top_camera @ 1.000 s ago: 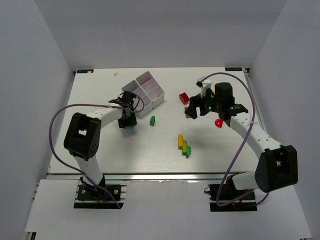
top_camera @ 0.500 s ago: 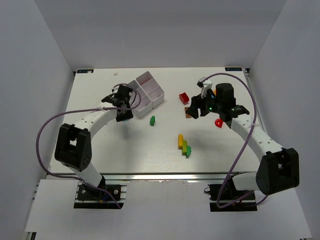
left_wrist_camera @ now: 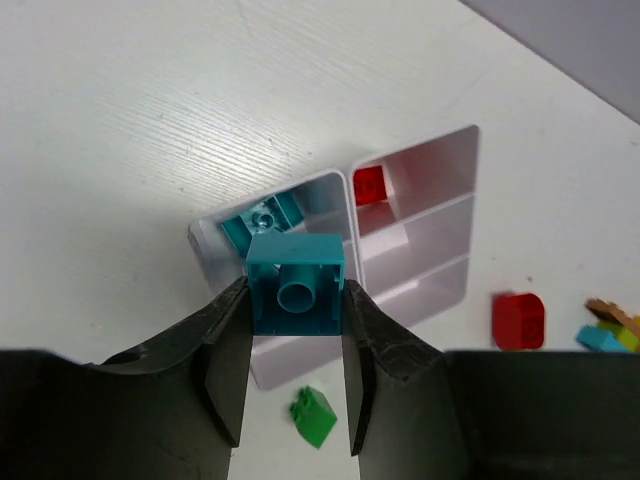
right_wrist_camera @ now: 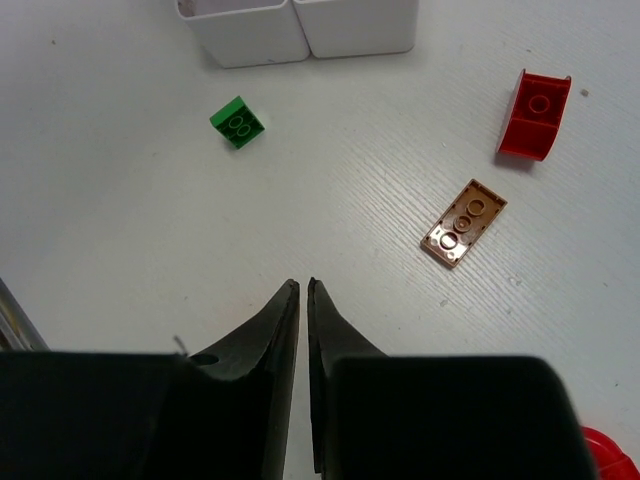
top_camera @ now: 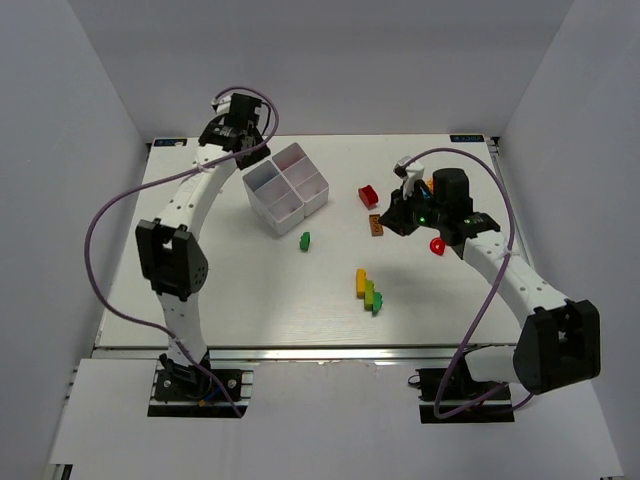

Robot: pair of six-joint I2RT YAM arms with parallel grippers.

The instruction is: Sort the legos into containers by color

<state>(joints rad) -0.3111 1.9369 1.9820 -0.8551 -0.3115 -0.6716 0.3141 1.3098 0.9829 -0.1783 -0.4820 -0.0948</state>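
I should use my left gripper to set the teal brick free in the white tray's compartment with the other teal brick [top_camera: 262, 184] [left_wrist_camera: 264, 222].
My left gripper [top_camera: 240, 130] hangs high over the table's back left, shut on a teal brick [left_wrist_camera: 296, 285]. Below it stands the white six-compartment tray [top_camera: 281, 214]. In the left wrist view the tray [left_wrist_camera: 430, 290] holds another teal brick [left_wrist_camera: 262, 218] in one compartment and a red brick [left_wrist_camera: 370, 185] in a neighbouring one. My right gripper [right_wrist_camera: 302, 287] is shut on nothing, high over the table, with a brown flat plate [right_wrist_camera: 465, 222] below, ahead to its right. Loose on the table are a green brick [top_camera: 304, 240], a red brick [top_camera: 368, 193] and a yellow-and-green stack [top_camera: 367, 290].
A red rounded piece [top_camera: 437, 245] lies beside the right arm, at the lower right corner of the right wrist view [right_wrist_camera: 607, 452]. Small blue and orange pieces [left_wrist_camera: 605, 335] sit past the red brick. White walls close in the table on three sides.
The left arm has swung up and back from beside the tray to above its far left, carrying the teal brick. The right gripper has shut, gripping nothing; the brown plate lies on the table.
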